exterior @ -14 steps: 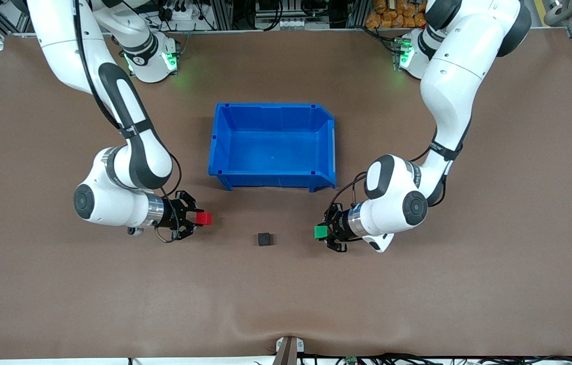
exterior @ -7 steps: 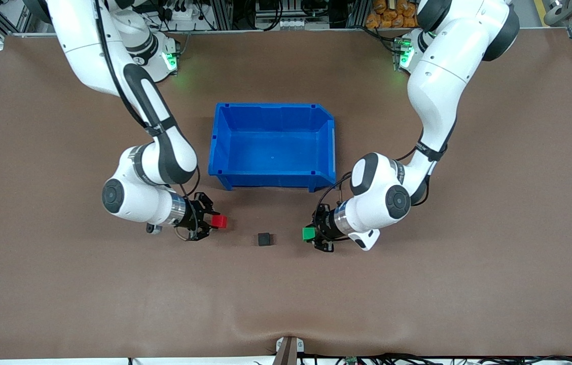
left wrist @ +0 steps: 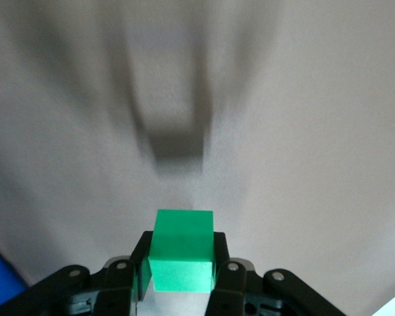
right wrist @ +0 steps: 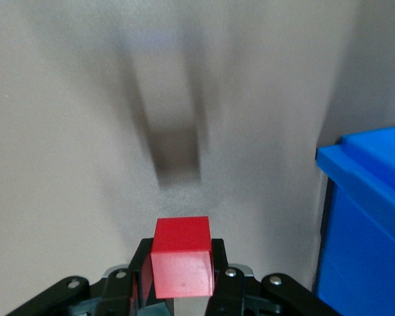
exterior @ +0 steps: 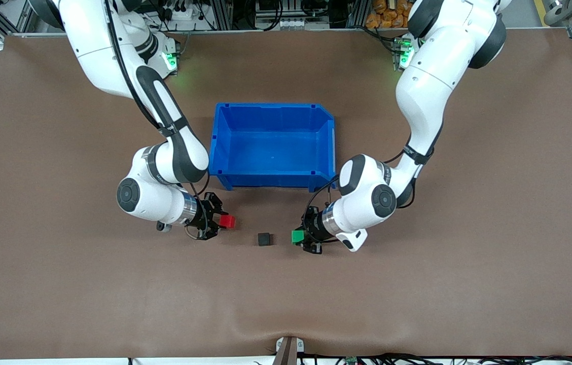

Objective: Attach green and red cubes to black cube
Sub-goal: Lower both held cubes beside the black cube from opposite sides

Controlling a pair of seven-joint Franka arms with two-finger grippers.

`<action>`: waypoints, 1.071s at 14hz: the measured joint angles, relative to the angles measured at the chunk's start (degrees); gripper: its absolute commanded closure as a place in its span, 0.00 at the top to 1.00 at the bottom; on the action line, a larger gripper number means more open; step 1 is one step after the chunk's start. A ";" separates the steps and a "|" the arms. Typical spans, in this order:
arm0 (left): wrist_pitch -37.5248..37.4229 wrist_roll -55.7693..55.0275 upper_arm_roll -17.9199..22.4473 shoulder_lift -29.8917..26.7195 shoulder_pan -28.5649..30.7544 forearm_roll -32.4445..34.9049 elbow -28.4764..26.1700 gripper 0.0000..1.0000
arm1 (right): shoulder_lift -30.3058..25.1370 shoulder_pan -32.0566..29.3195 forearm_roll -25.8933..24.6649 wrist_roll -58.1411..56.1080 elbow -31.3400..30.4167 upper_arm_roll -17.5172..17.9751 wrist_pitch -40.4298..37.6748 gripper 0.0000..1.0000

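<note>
Next, I release the green cube from my left gripper against the black cube's side (exterior: 276, 242) facing away from the red cube.
The black cube (exterior: 264, 239) rests on the brown table, nearer to the front camera than the blue bin. My left gripper (exterior: 300, 236) is shut on the green cube (exterior: 297, 236) just beside the black cube, toward the left arm's end. My right gripper (exterior: 222, 222) is shut on the red cube (exterior: 227, 221) a little off the black cube, toward the right arm's end. In the left wrist view the green cube (left wrist: 182, 250) sits between the fingers, with the gripper's blurred shadow ahead. The right wrist view shows the red cube (right wrist: 182, 258) clamped likewise, the gripper's shadow (right wrist: 178, 151) ahead of it.
A blue bin (exterior: 273, 147) stands open and empty in the middle of the table, farther from the front camera than the cubes. Its corner (right wrist: 368, 230) shows in the right wrist view.
Both arms have carried their cubes inward toward the black cube, the left gripper coming closest. The black cube has not moved.
</note>
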 measured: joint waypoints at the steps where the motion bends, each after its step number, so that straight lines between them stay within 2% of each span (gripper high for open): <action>1: 1.00 0.00 0.02 0.67 -0.41 0.00 0.30 0.15 | 0.47 0.23 0.00 0.64 0.47 0.01 0.47 0.00; 5: 3.04 0.00 0.05 3.24 -1.70 0.00 2.34 0.15 | 2.95 1.84 0.00 2.40 2.36 0.02 4.35 0.00; 15: 5.74 0.00 0.17 5.87 -3.09 0.00 3.84 0.15 | 6.05 2.68 0.00 3.44 6.62 0.01 4.82 0.00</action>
